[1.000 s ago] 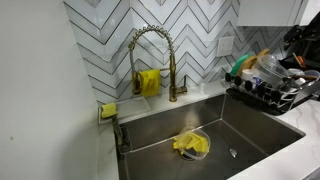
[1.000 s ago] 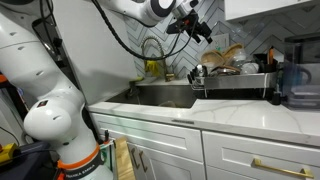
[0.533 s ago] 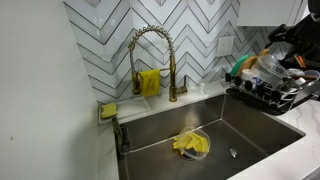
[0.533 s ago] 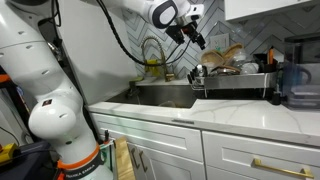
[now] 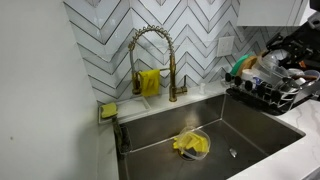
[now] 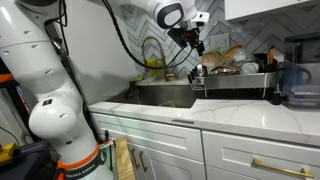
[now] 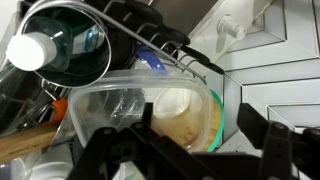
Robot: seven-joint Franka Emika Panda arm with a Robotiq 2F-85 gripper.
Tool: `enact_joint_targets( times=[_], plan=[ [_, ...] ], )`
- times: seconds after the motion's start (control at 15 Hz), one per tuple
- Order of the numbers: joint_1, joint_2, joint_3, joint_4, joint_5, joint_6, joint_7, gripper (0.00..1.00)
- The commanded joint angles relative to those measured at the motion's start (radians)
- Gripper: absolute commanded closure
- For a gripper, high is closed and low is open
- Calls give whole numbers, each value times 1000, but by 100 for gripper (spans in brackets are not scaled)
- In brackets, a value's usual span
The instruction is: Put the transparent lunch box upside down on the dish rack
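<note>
The transparent lunch box lies open side up among the dishes, so next I pinch its near rim (image 7: 213,112) and lift it clear before flipping it.
The transparent lunch box (image 7: 120,115) lies on the crowded dish rack (image 7: 160,40), on top of a cream bowl with a green rim (image 7: 212,118). In the wrist view my gripper (image 7: 198,120) is open. Its two black fingers are close over the box, one over its middle and one clear of its right edge. In both exterior views the gripper (image 5: 288,48) (image 6: 193,37) hangs just above the black wire dish rack (image 5: 258,100) (image 6: 235,86). A clear container (image 5: 268,68) shows among the dishes there.
A dark open cup with a white-capped bottle in it stands in the rack beside the box. A gold faucet (image 5: 150,55) with a yellow cloth stands behind the steel sink (image 5: 250,135). A yellow rag (image 5: 190,145) lies in the basin. A dark appliance (image 6: 295,82) stands past the rack.
The gripper has moved sideways and down toward the dish rack and now hangs closer over it. Nothing else has moved.
</note>
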Motion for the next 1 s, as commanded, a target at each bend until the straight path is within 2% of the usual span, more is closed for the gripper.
enact_joint_targets(
  times=[0.0,0.2,0.27,0.33,0.4,0.47,0.67,0.73,0.8,0.87,0.93],
  plan=[
    [-11,43,-10,59,22,-91,-64,47],
    [-17,74,-10,100,36,-122,-116,69],
    [-19,83,-8,110,39,-127,-129,72],
    [-20,93,-6,120,45,-123,-143,33],
    [-21,103,-3,128,57,-114,-159,39],
    [-20,114,1,136,85,-103,-183,39],
    [-20,147,14,161,126,-93,-227,19],
    [-23,158,17,167,130,-94,-238,17],
    [-25,165,20,171,137,-95,-252,39],
    [-27,173,22,175,132,-94,-260,51],
    [-30,179,22,179,125,-98,-265,51]
  ],
)
